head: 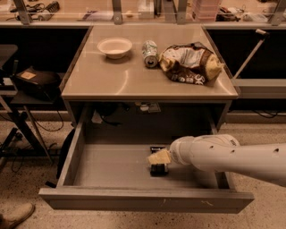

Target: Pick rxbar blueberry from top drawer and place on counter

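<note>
The gripper should close on the near end (158,170) of the rxbar blueberry, which is the end toward the front of the top drawer.
The top drawer (111,167) stands pulled open below the counter (134,76). The rxbar blueberry (158,168), a small dark bar, lies on the drawer floor right of centre. My white arm reaches in from the right, and my gripper (159,158) with its pale fingers sits directly over the bar, covering its middle. The bar's dark ends show above and below the fingers.
On the counter stand a white bowl (115,47), a green-and-silver can (150,53) lying on its side, and a brown-and-white chip bag (190,63). A pale ledge with metal posts (117,10) runs behind. A black case (35,81) sits on a stand at left.
</note>
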You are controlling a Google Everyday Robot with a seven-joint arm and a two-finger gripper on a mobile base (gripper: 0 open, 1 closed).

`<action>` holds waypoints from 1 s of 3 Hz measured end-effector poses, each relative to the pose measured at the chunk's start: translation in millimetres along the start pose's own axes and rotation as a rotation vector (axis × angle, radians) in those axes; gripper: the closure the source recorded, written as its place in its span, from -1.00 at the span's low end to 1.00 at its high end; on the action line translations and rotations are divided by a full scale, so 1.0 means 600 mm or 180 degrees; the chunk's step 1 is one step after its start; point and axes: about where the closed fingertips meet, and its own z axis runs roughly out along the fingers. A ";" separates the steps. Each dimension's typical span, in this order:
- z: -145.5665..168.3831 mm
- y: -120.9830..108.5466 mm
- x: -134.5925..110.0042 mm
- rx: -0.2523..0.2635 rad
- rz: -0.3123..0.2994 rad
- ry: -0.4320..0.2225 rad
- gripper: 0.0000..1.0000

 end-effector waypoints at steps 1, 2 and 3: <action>0.000 0.041 0.039 -0.0139 -0.0009 0.0065 -1.00; -0.008 0.114 0.089 -0.0388 -0.0092 0.0135 -1.00; -0.009 0.147 0.073 -0.0486 -0.0159 0.0082 -1.00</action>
